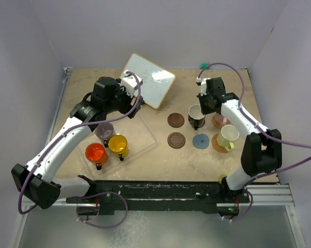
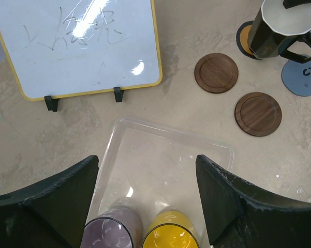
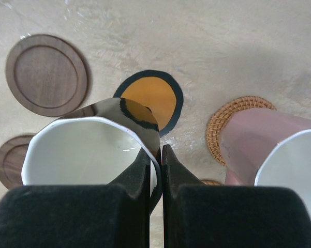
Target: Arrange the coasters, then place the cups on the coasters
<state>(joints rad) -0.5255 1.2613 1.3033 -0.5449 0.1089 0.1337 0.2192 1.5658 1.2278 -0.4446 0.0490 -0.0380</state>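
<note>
The robot's right gripper needs to set the black cup down on the orange-centred coaster [image 1: 197, 121] [image 3: 148, 102] next to the pink cup.
My left gripper [image 2: 147, 170] [image 1: 112, 114] hangs open over the clear tray [image 2: 165, 139], with nothing between its fingers. Below it stand the mauve cup [image 2: 111, 230] and the yellow cup [image 2: 171, 230]; the orange-red cup [image 1: 95, 153] is in the tray too. My right gripper [image 3: 155, 150] is shut on the rim of the black cup [image 3: 88, 150] [image 1: 196, 116], over the orange-centred coaster [image 3: 150, 98]. Whether the cup touches it I cannot tell. The pink cup [image 3: 269, 150] and the pale yellow-green cup [image 1: 228, 135] stand on woven coasters [image 3: 222, 121] [image 1: 219, 144]. Two dark brown coasters [image 1: 176, 120] [image 1: 176, 140] and a blue-grey coaster [image 1: 201, 141] lie bare.
A yellow-framed whiteboard [image 1: 149, 80] stands propped at the back, just beyond the tray. Grey walls close in the table on the left, right and far sides. The arms' base rail [image 1: 160, 191] runs along the near edge.
</note>
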